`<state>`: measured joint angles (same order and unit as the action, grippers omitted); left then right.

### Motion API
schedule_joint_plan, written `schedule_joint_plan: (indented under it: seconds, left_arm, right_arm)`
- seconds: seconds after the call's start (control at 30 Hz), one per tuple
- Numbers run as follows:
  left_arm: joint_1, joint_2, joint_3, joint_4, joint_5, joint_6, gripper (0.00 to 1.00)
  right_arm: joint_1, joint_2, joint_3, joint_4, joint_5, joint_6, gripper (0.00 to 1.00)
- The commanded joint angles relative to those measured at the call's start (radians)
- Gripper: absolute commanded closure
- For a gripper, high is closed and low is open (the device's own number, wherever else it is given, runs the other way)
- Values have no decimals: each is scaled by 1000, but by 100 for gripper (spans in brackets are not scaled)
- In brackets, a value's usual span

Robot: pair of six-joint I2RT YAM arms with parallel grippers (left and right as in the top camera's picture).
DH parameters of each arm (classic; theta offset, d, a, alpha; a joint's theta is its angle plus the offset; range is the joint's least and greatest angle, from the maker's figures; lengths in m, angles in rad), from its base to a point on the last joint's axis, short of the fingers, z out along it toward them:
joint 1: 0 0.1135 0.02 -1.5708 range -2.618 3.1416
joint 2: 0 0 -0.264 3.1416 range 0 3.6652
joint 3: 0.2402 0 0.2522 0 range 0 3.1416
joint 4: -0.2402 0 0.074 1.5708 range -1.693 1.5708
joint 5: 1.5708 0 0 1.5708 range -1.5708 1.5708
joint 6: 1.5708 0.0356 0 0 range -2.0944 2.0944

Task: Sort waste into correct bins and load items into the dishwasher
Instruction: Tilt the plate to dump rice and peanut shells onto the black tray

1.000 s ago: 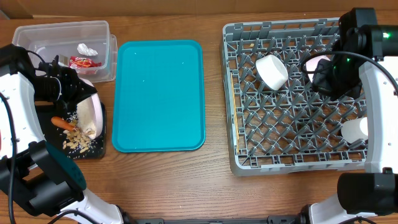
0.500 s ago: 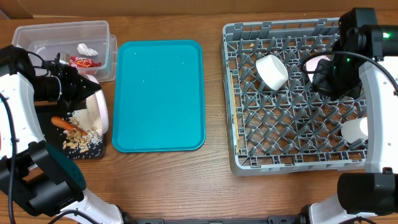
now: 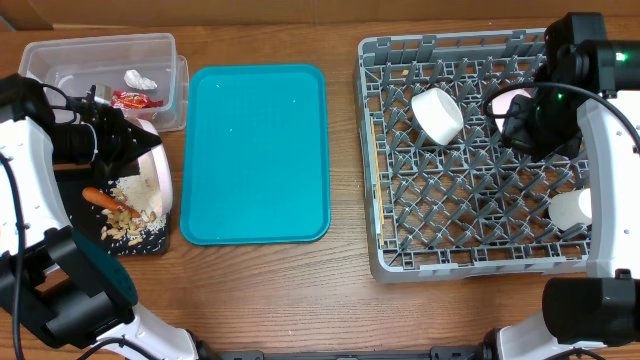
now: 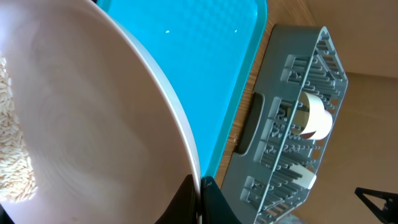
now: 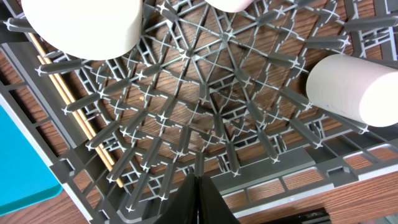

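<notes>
Next, my left hand sets the round white plate on the middle of the teal serving tray (image 3: 268, 160).
My left gripper (image 3: 138, 152) is shut on the rim of the round white plate (image 3: 158, 182), holding it steeply tilted over the black tray (image 3: 158, 240). In the left wrist view the fingers (image 4: 199, 190) pinch the plate (image 4: 93, 112), and rice (image 4: 12, 155) still clings to it. On the tray lie a carrot (image 3: 100, 197), peanuts (image 3: 124, 226) and rice (image 3: 135, 190). The clear tub (image 3: 60, 55) holds a red wrapper (image 3: 135, 99) and a white wrapper (image 3: 140, 78). My right gripper (image 5: 198, 182) hangs shut and empty over the grey rack (image 3: 470, 255), which holds a bowl (image 3: 437, 115), a cup (image 3: 570, 208) and chopsticks (image 5: 68, 102).
A teal serving tray (image 3: 255, 153) lies between the bins and the rack. A second white bowl (image 3: 505, 100) shows partly under the right arm. The rack's openwork walls stand above its peg floor. Bare wood table runs along the front edge.
The plate has tipped more upright and shifted slightly right over the black tray, and more rice now lies on the tray. The right arm has not moved.
</notes>
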<state>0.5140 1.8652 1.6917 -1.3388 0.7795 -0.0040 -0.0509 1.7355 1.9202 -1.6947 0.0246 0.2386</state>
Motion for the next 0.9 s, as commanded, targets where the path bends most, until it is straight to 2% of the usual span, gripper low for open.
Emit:
schedule_joint_plan:
  seconds: [0.0,0.2,0.4,0.5,0.57,0.63,0.67,0.73,0.77,0.83,0.87]
  left_arm:
    - [31,-20,10,-7,25,28,96]
    - [83,-20,10,-40,43,69,96]
    - [138,-20,10,-93,127,126,96]
    - [162,-20,10,-107,183,216,96]
    - [177,-19,10,-103,187,190,96]
    - [191,-19,10,-61,220,224,96]
    - [195,-14,10,-61,214,164,96]
    - [200,-14,7,-58,211,206,96]
    - [200,-13,2,-53,193,171,96]
    - [199,-11,-6,-69,220,223,96]
    - [199,-10,-10,-56,206,201,96]
  right_arm:
    - [-1,-6,5,1,-19,2,95]
    - [-1,-6,5,2,-18,2,95]
    - [-1,-6,5,2,-18,2,95]
    - [-1,-6,5,2,-18,2,95]
    - [-1,-6,5,2,-18,2,95]
    - [-1,-6,5,2,-18,2,95]
    - [-1,-6,5,4,-19,2,95]
    - [-1,-6,5,5,-19,2,95]
    - [-1,-6,5,5,-19,2,95]
    - [-1,-6,5,5,-19,2,95]
    - [-1,-6,5,6,-19,2,95]
